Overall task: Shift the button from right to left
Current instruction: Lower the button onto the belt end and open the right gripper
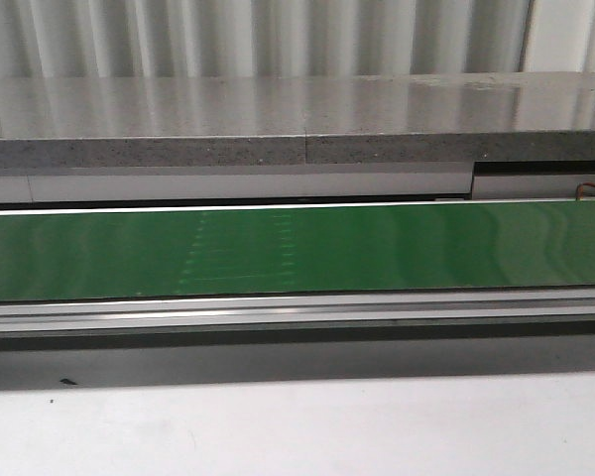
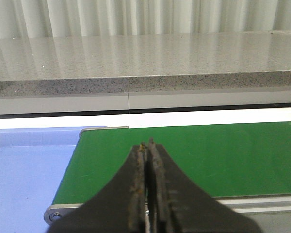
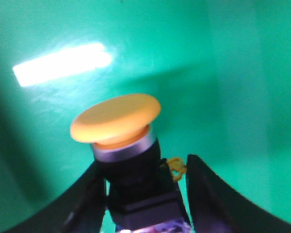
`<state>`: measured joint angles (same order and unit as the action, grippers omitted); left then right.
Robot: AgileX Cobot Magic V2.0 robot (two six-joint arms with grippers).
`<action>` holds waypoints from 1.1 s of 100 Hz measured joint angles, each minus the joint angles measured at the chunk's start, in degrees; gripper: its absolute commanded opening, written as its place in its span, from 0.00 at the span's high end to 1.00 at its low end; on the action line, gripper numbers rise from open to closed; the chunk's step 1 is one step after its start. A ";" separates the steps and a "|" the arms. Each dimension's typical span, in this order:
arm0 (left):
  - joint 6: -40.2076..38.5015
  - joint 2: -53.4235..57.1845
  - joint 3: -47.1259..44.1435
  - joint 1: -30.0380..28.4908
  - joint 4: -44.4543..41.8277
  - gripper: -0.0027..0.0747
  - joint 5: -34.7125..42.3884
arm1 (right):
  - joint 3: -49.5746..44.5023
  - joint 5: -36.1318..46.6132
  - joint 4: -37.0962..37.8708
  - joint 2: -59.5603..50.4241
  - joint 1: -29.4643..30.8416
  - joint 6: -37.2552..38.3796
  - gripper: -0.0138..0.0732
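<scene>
My right gripper is going to release the button, now held over the bright green tray beside the belt, on the dark green belt just in front of the red wire.
The button (image 3: 116, 119) shows only in the right wrist view: a round yellow cap, a silver ring and a dark body. My right gripper (image 3: 144, 162) is shut on that dark body, one black finger on each side, over the bright green tray beside the belt (image 3: 233, 73). The picture is blurred. A small yellow tab (image 3: 176, 166) on the body touches one finger. My left gripper (image 2: 147, 144) is shut on nothing, hanging over the near edge of the green belt (image 2: 208, 155). Neither gripper nor the button shows in the front view.
The green conveyor belt (image 1: 297, 248) runs across the front view between metal rails (image 1: 297, 312). A grey stone counter (image 1: 297, 119) stands behind it. In the left wrist view a light blue tray (image 2: 24, 174) lies beside the belt's end.
</scene>
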<state>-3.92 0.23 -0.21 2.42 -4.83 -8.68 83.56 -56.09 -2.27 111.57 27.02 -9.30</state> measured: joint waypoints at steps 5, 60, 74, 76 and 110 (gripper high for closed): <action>0.00 0.00 0.00 0.00 0.00 0.99 0.00 | 0.00 -0.95 -0.63 -1.69 -0.53 0.00 0.64; 0.00 0.00 0.00 0.00 0.00 0.99 0.00 | 0.00 -6.11 -5.90 -10.61 -15.43 9.99 0.64; 0.00 0.00 0.00 0.00 0.00 0.99 0.00 | 0.00 -5.23 -5.90 -9.49 -18.74 13.26 0.64; 0.00 0.00 0.00 0.00 0.00 0.99 0.00 | 0.00 -5.23 -5.90 -9.20 -19.02 13.64 0.64; 0.00 0.00 0.00 0.00 0.00 0.99 0.00 | 0.00 -4.14 -4.64 -5.81 -19.38 16.19 0.27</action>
<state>-3.92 0.23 -0.21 2.42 -4.83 -8.68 83.56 -60.23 -6.91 105.77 7.64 6.90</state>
